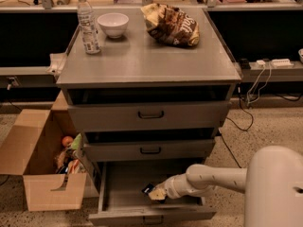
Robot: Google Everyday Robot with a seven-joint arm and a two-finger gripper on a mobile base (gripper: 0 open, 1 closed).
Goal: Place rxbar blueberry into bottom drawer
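Note:
I should let go of the rxbar blueberry on the bottom drawer's inside (pixel 160 184) near its middle, a bit behind the front panel.
The bottom drawer (pixel 118 186) is pulled open, a wide grey tray below two shallower drawers. My gripper (pixel 155 193) reaches into it from the right on a white arm, low inside the tray near its front. The rxbar blueberry (pixel 147 189), a small dark bar, shows at the gripper's tip, close to the drawer floor. The gripper's pale end hides most of the bar.
A brown-and-cream chip bag (pixel 171 24), a white bowl (pixel 112 23) and a water bottle (pixel 88 23) stand on the cabinet top (pixel 147 60). An open cardboard box (pixel 35 160) with items sits on the floor at left. Cables lie at right.

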